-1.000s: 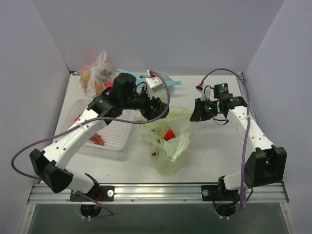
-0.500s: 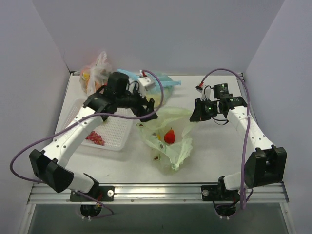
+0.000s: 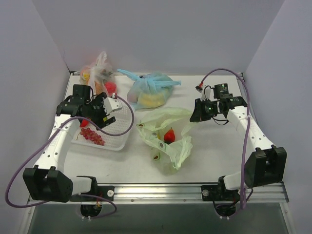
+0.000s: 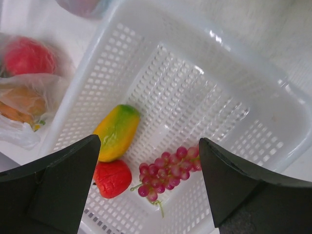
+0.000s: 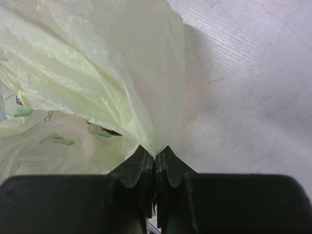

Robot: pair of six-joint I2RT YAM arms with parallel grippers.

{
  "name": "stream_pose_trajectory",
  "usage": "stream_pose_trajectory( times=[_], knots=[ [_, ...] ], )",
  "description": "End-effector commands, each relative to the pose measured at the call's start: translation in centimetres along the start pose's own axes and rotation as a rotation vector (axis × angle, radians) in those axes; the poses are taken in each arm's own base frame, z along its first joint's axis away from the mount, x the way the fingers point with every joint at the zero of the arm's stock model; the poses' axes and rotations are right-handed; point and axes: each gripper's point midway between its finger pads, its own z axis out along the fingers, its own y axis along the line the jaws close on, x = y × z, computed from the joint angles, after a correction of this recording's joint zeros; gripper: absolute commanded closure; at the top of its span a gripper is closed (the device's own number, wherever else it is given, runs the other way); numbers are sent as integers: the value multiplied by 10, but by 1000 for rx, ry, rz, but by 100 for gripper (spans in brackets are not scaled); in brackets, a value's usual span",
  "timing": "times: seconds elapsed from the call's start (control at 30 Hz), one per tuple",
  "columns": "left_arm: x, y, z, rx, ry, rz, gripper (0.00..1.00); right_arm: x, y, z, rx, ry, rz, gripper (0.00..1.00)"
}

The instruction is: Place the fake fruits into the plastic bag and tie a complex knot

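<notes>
Next, I move my left gripper to the yellow-green piece in the white basket and close it on the yellow-green piece's green end [image 3: 105, 118] [image 4: 125, 118].
The pale green plastic bag [image 3: 168, 146] lies open mid-table with a red fruit inside it. My right gripper [image 3: 196, 114] is shut on the bag's right edge, and the film is pinched between its jaws in the right wrist view [image 5: 156, 150]. My left gripper [image 3: 105, 117] hangs open and empty over the white basket [image 3: 123, 137]. In the left wrist view its open jaws [image 4: 149, 142] frame a dark red grape bunch [image 4: 168, 170], a yellow-green elongated piece [image 4: 116, 132] and a red piece [image 4: 112, 178] on the basket [image 4: 209, 73] floor. The grapes [image 3: 92, 137] also show from above.
A knotted light blue bag of fruit [image 3: 148, 92] lies at the back centre. A clear bag with orange and red fruit [image 3: 95, 78] sits in the back left corner. Grey walls close in the left, back and right sides.
My left arm has swung from above the green bag back left over the basket. The red fruit now lies uncovered in the bag. The right arm has not moved.
</notes>
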Motion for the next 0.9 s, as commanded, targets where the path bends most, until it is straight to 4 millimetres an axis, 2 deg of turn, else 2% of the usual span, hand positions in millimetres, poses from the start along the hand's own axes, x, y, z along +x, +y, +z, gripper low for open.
stream_pose_trajectory(
  times=[0.0, 0.07, 0.13, 0.3, 0.6, 0.87],
  knots=[
    [42, 20, 12, -12, 172, 313, 6, -5, 9, -7, -26, -8, -22, 100],
    [50, 26, 23, 2, 201, 352, 6, -6, 9, -6, -27, -5, -20, 100],
    [55, 42, 32, -37, 254, 405, 6, -5, 9, -7, -28, -3, -20, 100],
    [69, 55, 62, 23, 295, 518, 6, -3, 10, -6, -34, 3, -11, 100],
    [102, 75, 105, 77, 384, 525, 10, -2, 10, -7, -30, 3, -13, 100],
    [132, 54, 122, 173, 440, 515, 17, -2, 9, -9, -26, 4, -21, 100]
  ],
)
